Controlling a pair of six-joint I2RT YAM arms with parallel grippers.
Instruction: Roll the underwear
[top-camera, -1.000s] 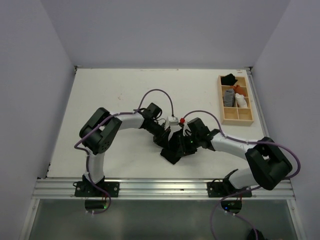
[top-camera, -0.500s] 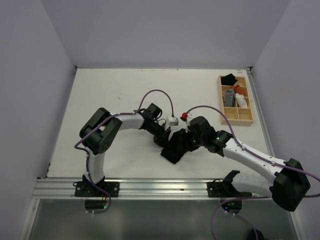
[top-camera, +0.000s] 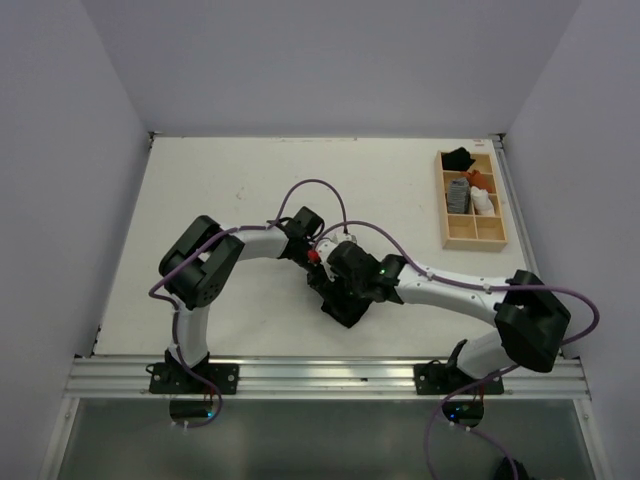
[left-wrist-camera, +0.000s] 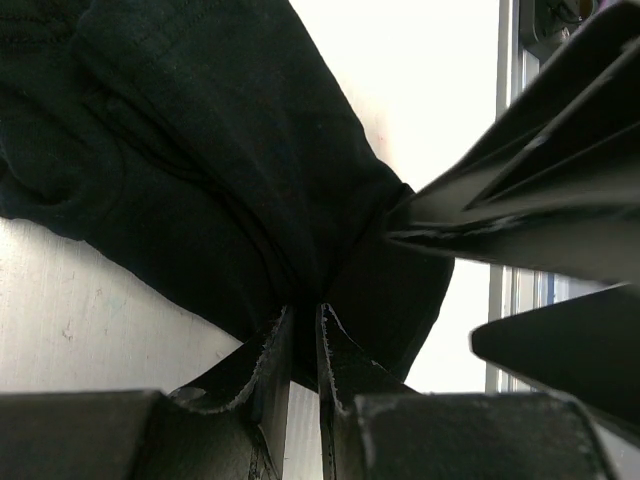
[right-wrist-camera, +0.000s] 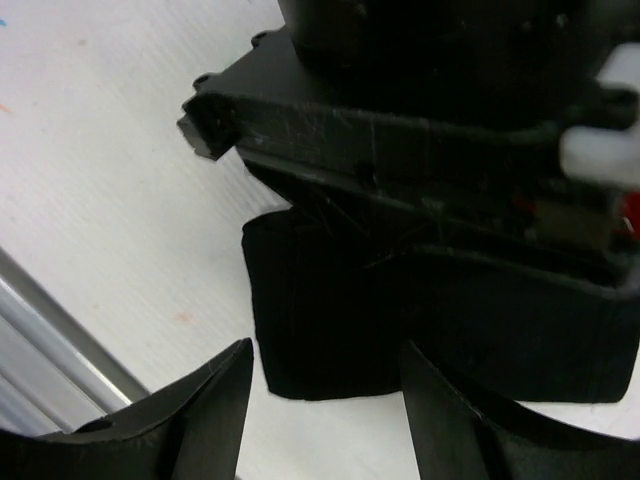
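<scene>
The fold of the underwear is pinched only by my left gripper, so next my right gripper closes on the folded corner (right-wrist-camera: 325, 352) before my left gripper backs away.
The black underwear (top-camera: 346, 312) lies bunched on the white table near the front middle. My left gripper (top-camera: 324, 282) is shut on an edge of the underwear, and in the left wrist view the fingertips (left-wrist-camera: 304, 312) pinch a fold of the black fabric (left-wrist-camera: 200, 170). My right gripper (top-camera: 344, 291) sits right beside the left one, over the garment. In the right wrist view its open fingers (right-wrist-camera: 325, 350) straddle a folded corner of the underwear (right-wrist-camera: 320, 320) without holding it. The left gripper's body (right-wrist-camera: 420, 130) fills the top of that view. The right fingers (left-wrist-camera: 530, 200) show in the left wrist view.
A wooden compartment tray (top-camera: 473, 240) stands at the back right, holding a black item (top-camera: 459, 158), a grey striped roll (top-camera: 459, 193) and a white roll (top-camera: 483, 203). An aluminium rail (top-camera: 330, 375) runs along the table's near edge.
My right arm has swung left, bringing its gripper from the right of the underwear to over it, right beside the left gripper. The left arm has stayed put.
</scene>
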